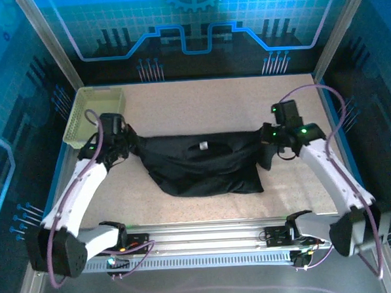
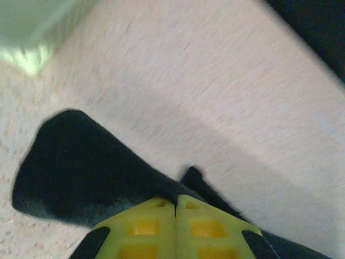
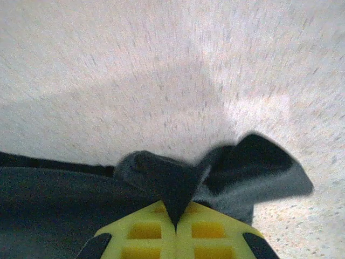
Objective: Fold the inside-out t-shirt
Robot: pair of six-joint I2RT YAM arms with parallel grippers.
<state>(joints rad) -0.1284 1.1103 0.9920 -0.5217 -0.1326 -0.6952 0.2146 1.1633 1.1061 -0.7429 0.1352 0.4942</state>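
Note:
Next, I will let go of the shirt's end with my right gripper in the air above the beige table [image 1: 245, 175], well behind the aluminium rails.
The inside-out t-shirt [image 1: 203, 162] is black and hangs stretched between both arms above the table's middle, sagging toward the near edge, with a small white tag [image 1: 204, 145] near its top. My left gripper [image 1: 124, 142] is shut on the shirt's left end; its yellow fingers [image 2: 145, 226] pinch black cloth [image 2: 75, 172] over the pale tabletop. My right gripper [image 1: 268, 136] is shut on the shirt's right end. In the right wrist view its gripper [image 3: 176, 225] has a wedge of black fabric [image 3: 172, 181] clamped between the pads.
A pale yellow-green mesh basket [image 1: 95, 113] stands at the table's back left corner, just behind the left gripper, and its blurred edge [image 2: 32, 32] shows in the left wrist view. The speckled beige table [image 1: 199, 100] runs behind the shirt. Aluminium rails [image 1: 207, 241] line the near edge.

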